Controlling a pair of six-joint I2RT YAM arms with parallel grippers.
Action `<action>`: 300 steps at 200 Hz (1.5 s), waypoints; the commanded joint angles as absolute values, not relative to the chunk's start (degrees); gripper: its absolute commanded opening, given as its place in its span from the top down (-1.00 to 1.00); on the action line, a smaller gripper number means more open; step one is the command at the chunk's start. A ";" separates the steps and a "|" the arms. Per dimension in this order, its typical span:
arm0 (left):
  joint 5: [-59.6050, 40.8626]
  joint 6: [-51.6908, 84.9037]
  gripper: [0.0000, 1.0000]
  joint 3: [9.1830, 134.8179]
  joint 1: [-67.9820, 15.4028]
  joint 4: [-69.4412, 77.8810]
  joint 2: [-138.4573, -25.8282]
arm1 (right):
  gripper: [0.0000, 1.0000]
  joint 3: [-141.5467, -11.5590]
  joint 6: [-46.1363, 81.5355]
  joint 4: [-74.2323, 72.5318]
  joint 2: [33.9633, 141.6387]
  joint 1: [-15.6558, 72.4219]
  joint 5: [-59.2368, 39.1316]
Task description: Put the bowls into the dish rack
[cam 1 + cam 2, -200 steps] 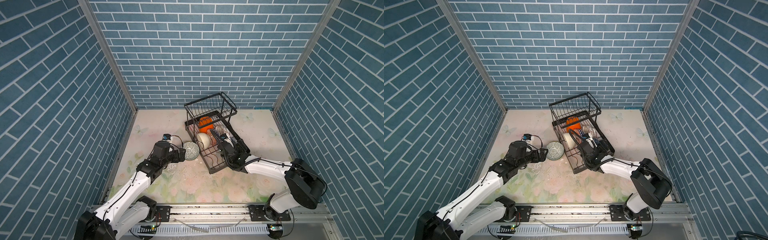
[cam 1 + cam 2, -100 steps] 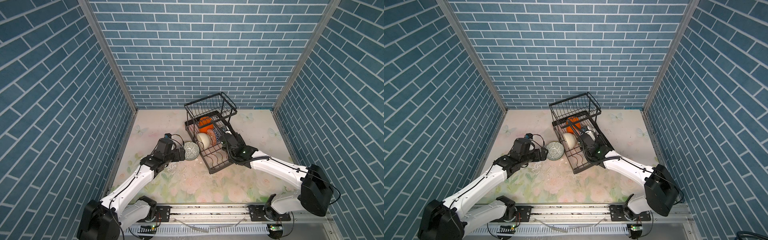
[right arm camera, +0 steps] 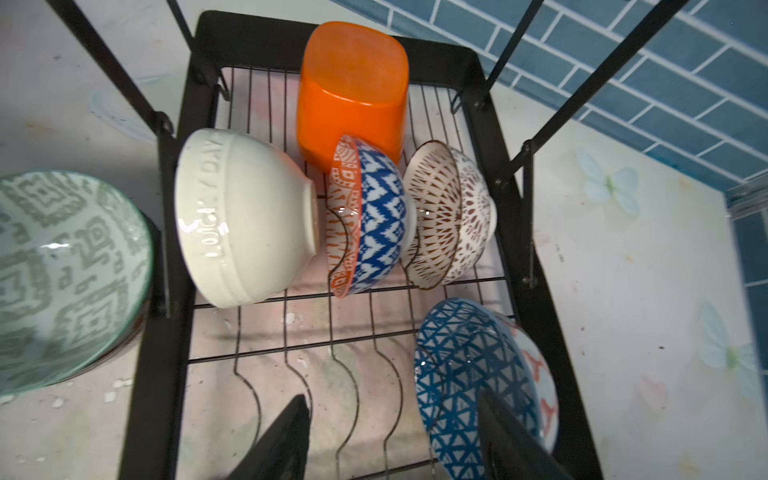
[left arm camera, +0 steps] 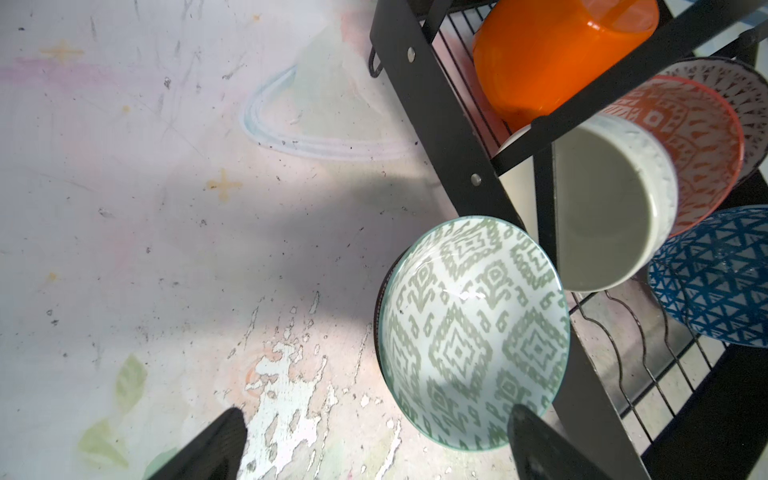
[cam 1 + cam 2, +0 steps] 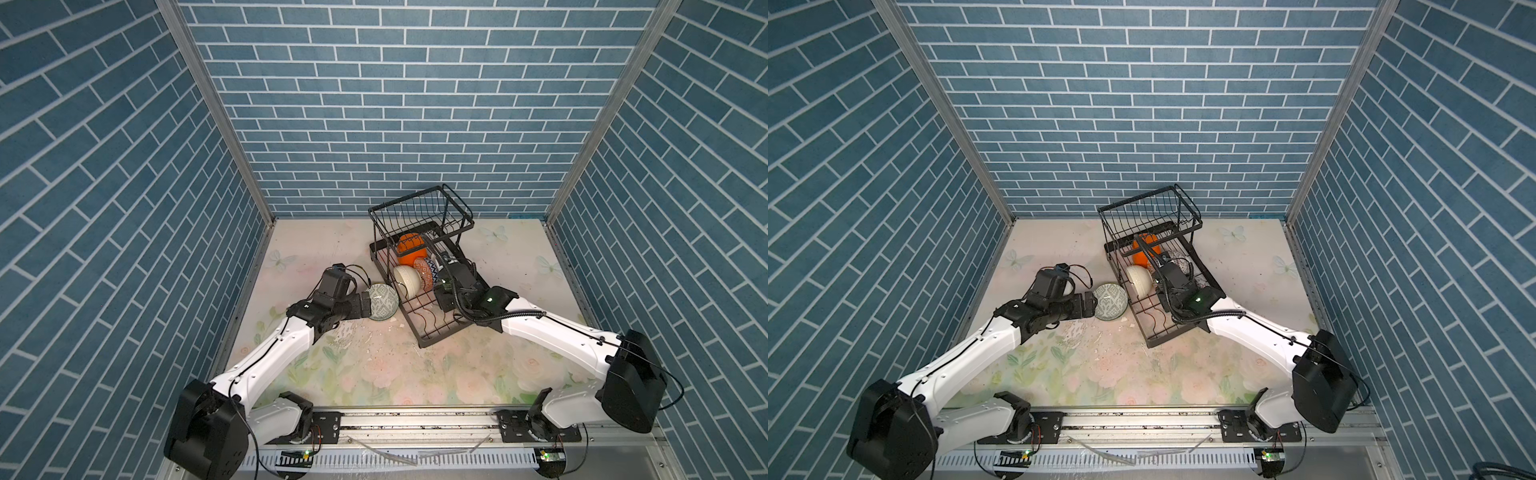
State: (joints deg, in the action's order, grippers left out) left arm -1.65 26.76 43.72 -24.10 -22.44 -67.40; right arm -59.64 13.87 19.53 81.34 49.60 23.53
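Note:
Next, my right gripper moves to the grey-green bowl's rim [image 5: 397,304] [image 3: 146,300] on the side beside the dish rack and closes there.
The black wire dish rack [image 5: 436,338] [image 5: 1152,337] stands mid-table. Its lower tray [image 3: 164,374] holds an orange bowl [image 3: 353,91], a cream bowl [image 3: 245,216], an orange-red and blue one [image 3: 365,216], a brown-patterned one [image 3: 451,216] and a blue-triangle bowl [image 3: 465,374]. My right gripper [image 3: 395,444] is open over the tray, one finger [image 3: 511,440] above the blue-triangle bowl. A grey-green bowl [image 5: 383,301] [image 4: 473,332] leans on the rack's outer left side. My left gripper [image 4: 378,444] is open at that bowl's lower rim, which one finger [image 4: 540,444] overlaps.
The rack's raised basket [image 5: 419,212] sits over its far end. Blue brick walls close in the left, back and right. The floral mat [image 5: 374,374] is worn and flaking in front of the rack. The arm rail [image 5: 415,419] runs along the front edge.
My right arm has drawn up and away from the blue-triangle bowl, its fingers swinging left over the rack's tray. My left gripper has edged closer to the grey-green bowl.

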 commanded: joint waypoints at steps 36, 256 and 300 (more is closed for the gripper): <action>0.95 26.90 -0.97 48.44 -23.64 -28.32 -71.05 | -0.28 -61.62 20.56 20.39 83.62 49.84 16.44; 0.79 20.91 0.31 58.05 -23.64 -28.39 -88.94 | 0.06 -63.15 19.14 18.21 87.62 52.11 15.12; 0.88 20.85 0.53 58.18 -23.64 -28.30 -89.45 | 0.07 -63.07 19.00 18.18 87.98 52.17 15.38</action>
State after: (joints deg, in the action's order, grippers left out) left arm -0.01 21.12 57.10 -23.99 -28.27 -88.77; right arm -60.93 18.17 18.41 87.13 51.77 15.16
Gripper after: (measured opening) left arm 0.257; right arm 0.468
